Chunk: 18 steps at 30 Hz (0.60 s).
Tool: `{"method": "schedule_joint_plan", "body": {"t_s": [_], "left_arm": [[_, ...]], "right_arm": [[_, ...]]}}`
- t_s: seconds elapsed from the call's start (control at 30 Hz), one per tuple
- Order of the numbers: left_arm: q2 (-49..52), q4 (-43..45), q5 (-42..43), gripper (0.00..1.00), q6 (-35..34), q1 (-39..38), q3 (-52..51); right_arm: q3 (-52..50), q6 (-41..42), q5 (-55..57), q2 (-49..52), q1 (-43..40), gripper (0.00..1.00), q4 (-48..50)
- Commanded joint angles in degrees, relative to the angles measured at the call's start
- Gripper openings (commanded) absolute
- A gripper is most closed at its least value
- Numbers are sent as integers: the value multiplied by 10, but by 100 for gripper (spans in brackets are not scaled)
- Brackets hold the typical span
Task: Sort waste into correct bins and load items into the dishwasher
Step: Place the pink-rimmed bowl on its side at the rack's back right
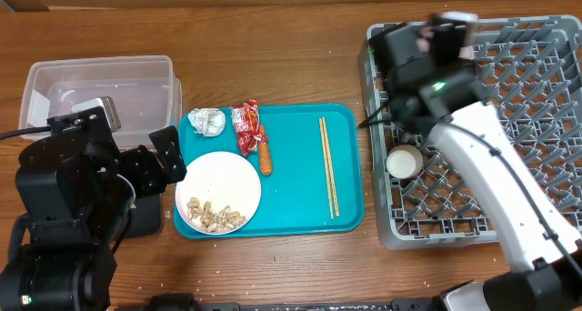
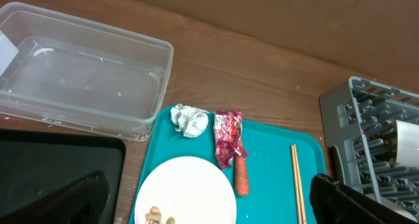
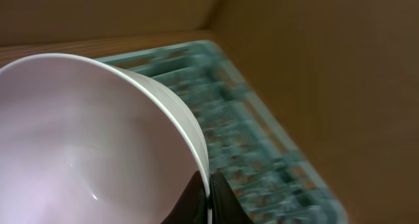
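Observation:
The robot's right gripper needs to release the pale pink bowl in the grey rack's back part (image 1: 516, 75), away from the teal tray. The bowl is held above the rack now.
My right gripper (image 3: 208, 191) is shut on the rim of the pale pink bowl (image 3: 85, 139) and holds it above the back left of the grey dish rack (image 1: 536, 93); bowl (image 1: 452, 22) and gripper (image 1: 427, 47) are blurred overhead. A small white cup (image 1: 403, 162) sits in the rack. My left gripper (image 2: 209, 188) is open above the white plate (image 2: 185, 191) with beige crumbs (image 1: 215, 215). The paper wad (image 1: 207, 121), red wrapper (image 1: 245, 127), carrot piece (image 1: 265, 156) and chopsticks (image 1: 327, 165) lie on the teal tray.
The clear tub (image 1: 100, 93) stands at the back left. The black tray (image 2: 52, 171) lies in front of it, mostly hidden under my left arm in the overhead view. The teal tray (image 1: 296, 211) sits between the tub and the rack.

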Motion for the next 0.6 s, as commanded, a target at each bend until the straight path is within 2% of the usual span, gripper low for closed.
{"method": "schedule_joint_plan", "body": {"t_s": [0.0, 0.2, 0.43, 0.57], "left_arm": [[-2, 0, -5, 100, -10, 2, 10], [-2, 0, -5, 100, -10, 2, 10], [-2, 0, -5, 100, -10, 2, 10], [-2, 0, -5, 100, -10, 2, 10]], "right_arm": [[-23, 2, 130, 17, -69, 4, 16], [-68, -19, 122, 62, -159, 4, 92], [-73, -216, 155, 141, -219, 4, 264], [-73, -280, 155, 169, -235, 4, 301]]}}
